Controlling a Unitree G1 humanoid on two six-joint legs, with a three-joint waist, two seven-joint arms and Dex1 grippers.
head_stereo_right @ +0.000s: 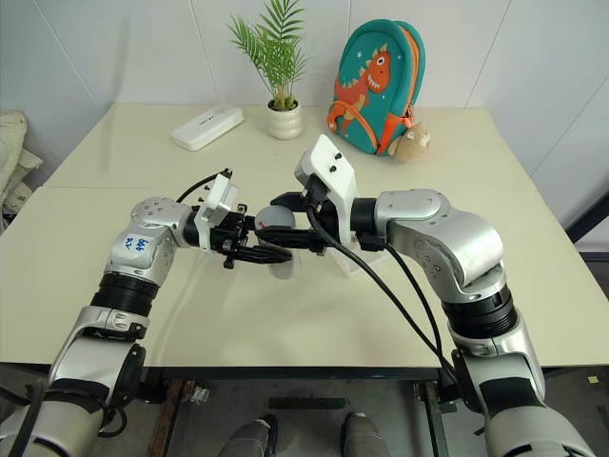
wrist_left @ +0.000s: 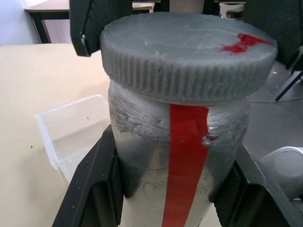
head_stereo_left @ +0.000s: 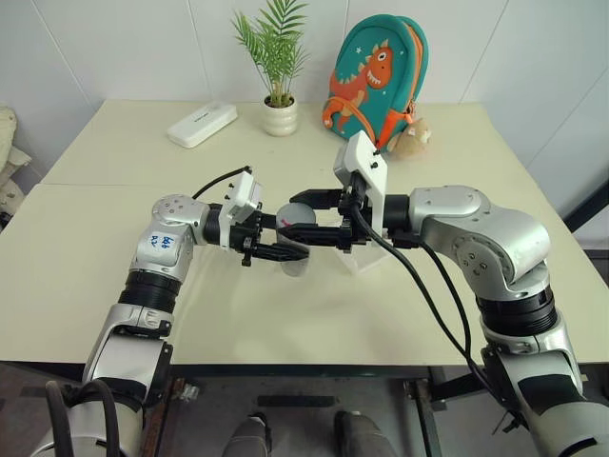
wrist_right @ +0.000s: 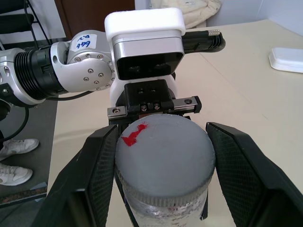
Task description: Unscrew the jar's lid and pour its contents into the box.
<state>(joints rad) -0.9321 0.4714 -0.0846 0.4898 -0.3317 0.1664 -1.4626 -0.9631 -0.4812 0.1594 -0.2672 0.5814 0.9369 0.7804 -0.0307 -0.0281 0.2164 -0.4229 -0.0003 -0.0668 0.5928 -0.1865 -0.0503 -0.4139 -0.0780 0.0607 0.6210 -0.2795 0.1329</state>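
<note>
Next, my right gripper releases the grey lid on the bare table (head_stereo_left: 435,277) beside the clear box, away from my left gripper.
The small silver jar (wrist_left: 142,142), with a red strip down its side, hangs upright above the table, and my left gripper (head_stereo_left: 288,250) is shut on its body. The grey lid (wrist_right: 163,153) with a red mark sits on the jar's top. My right gripper (head_stereo_left: 304,214) reaches in from the right and is shut on the lid, one black finger (wrist_right: 94,170) pressed to each side of its rim. The clear box (wrist_left: 71,127) lies on the table just beyond the jar, beneath the right hand. The jar's wall is too frosted to show the contents.
At the back of the table (head_stereo_left: 114,286) stand a white flat case (head_stereo_left: 202,124), a potted plant (head_stereo_left: 280,116), a teal dinosaur backpack (head_stereo_left: 376,81) and a small plush toy (head_stereo_left: 411,141). The table's front edge runs close below both arms.
</note>
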